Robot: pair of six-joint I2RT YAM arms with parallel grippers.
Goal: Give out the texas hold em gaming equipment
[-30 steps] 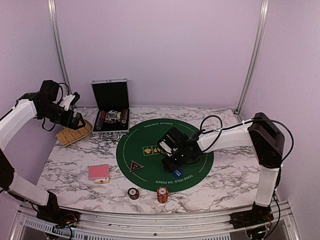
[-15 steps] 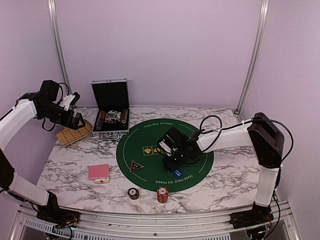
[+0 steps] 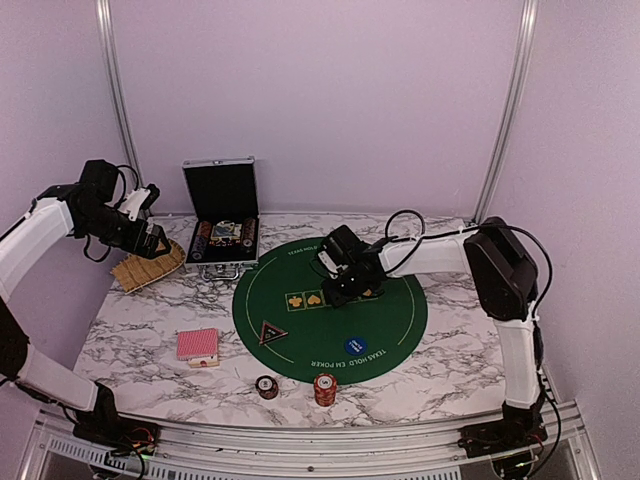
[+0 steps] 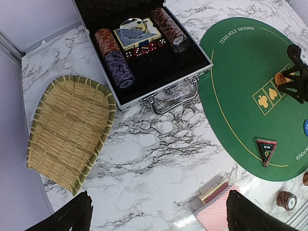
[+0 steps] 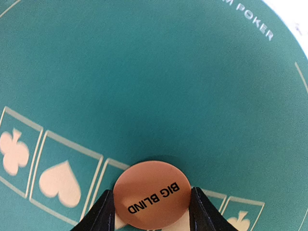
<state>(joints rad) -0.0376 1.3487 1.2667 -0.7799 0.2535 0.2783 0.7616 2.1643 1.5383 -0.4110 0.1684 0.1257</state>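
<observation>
Next, my right gripper puts the orange button down between the card boxes and the mat's back lettering [image 3: 340,265] [image 5: 216,74]. The orange button is now just above the mat.
My right gripper [image 5: 151,208] is shut on a round orange marker button [image 5: 152,199] printed BIG BLIND, held by its edges just above the round green mat [image 3: 395,320], over its back part. The same gripper [image 3: 346,284] shows in the top view. A blue round button [image 3: 356,346] and a black triangular button [image 3: 271,333] lie on the mat's front part. A red-backed card deck [image 3: 197,345] lies on the marble at front left. Near the front edge stand a dark chip stack [image 3: 266,387] and a red-white chip stack [image 3: 324,389]. My left gripper [image 3: 152,240] hangs open and empty at back left.
An open silver case [image 3: 222,225] with chip rows, cards and dice stands at the back, left of the mat. A woven bamboo tray [image 3: 148,265] lies beside it under the left gripper. The right arm stretches over the mat's right half.
My right gripper closed a little on the orange button and carried it from beside the blue button toward the back of the mat. The left arm has not moved.
</observation>
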